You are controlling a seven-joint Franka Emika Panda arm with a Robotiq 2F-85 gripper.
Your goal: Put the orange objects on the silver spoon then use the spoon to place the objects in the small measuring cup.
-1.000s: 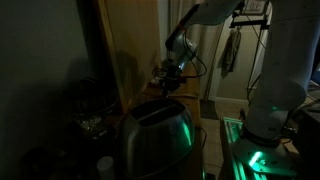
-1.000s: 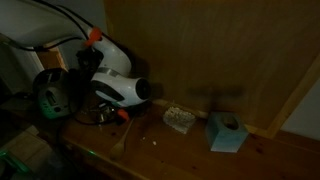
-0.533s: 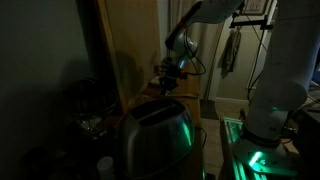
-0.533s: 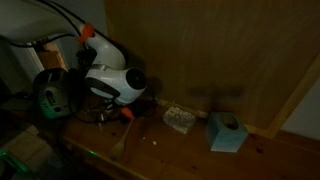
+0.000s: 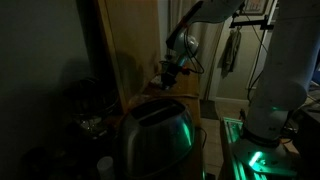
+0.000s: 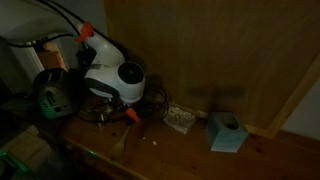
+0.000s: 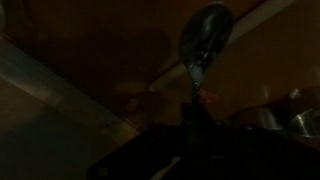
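Observation:
My gripper is to set the silver spoon down on the wooden counter (image 5: 173, 89) next to the thin pale stick.
The scene is very dark. In the wrist view a silver spoon (image 7: 205, 35) points away from me, and its handle runs down into my gripper (image 7: 192, 120), which looks shut on it. A small orange bit (image 7: 208, 97) shows beside the handle. A metal measuring cup (image 7: 292, 117) is at the right edge. In both exterior views my gripper (image 6: 118, 100) (image 5: 170, 78) hangs low over the wooden counter by the wooden wall. An orange piece (image 6: 130, 114) shows just below it.
A toaster (image 5: 155, 135) stands in the foreground. On the counter are a light blue box (image 6: 228, 132), a small pale crumpled lump (image 6: 180, 119) and a thin pale stick (image 6: 121, 142). A dark round device (image 6: 52, 95) is beside the arm.
My wrist has turned and lifted slightly near the wall. The items on the counter have not moved.

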